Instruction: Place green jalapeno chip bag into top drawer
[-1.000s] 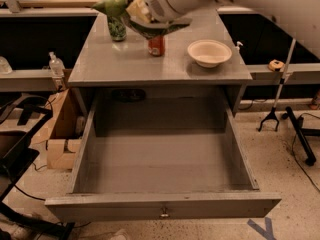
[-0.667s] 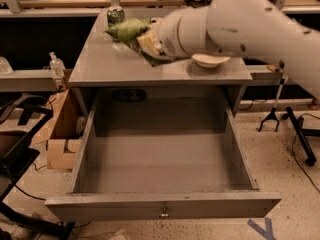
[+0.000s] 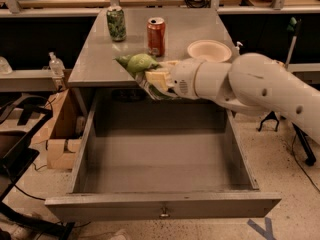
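Next, I let the green jalapeno chip bag go from my gripper in the back of the open top drawer (image 3: 178, 115), close to the cabinet top.
The green jalapeno chip bag (image 3: 140, 63) is a crumpled light-green bag held in the air over the back edge of the open top drawer (image 3: 160, 204). My gripper (image 3: 156, 77) reaches in from the right on a white arm and is shut on the bag. It hangs just in front of the cabinet top's front edge. The drawer is pulled fully out; its grey inside is bare and its front panel has a small lock at the centre (image 3: 163, 214).
On the grey cabinet top (image 3: 95, 59) stand a green-patterned drink can (image 3: 116, 23), a red can (image 3: 156, 36) and a white paper bowl (image 3: 209, 50). A cardboard box (image 3: 57, 134) and black cables lie on the floor at left. A stand is at right.
My arm has swung down and forward with the bag, from above the cabinet top to over the drawer's back edge. The cans and bowl now show uncovered.
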Robot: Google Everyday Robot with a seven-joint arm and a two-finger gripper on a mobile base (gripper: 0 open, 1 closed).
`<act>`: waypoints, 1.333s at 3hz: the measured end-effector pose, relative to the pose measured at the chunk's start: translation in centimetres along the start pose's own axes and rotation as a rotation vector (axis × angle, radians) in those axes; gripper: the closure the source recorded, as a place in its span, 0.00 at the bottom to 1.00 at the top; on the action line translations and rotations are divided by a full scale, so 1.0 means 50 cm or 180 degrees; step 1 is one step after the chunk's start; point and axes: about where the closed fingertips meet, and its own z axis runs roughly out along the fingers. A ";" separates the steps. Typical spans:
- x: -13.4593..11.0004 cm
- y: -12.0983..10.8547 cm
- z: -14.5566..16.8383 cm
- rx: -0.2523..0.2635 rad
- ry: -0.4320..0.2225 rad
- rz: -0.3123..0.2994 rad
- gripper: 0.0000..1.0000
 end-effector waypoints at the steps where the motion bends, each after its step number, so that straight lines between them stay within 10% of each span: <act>1: 0.045 0.062 -0.060 -0.0038 -0.0091 0.0238 1.00; 2: 0.124 0.042 -0.130 -0.0030 -0.0111 0.0565 1.00; 4: 0.310 -0.079 -0.074 -0.0534 0.0080 0.1221 0.98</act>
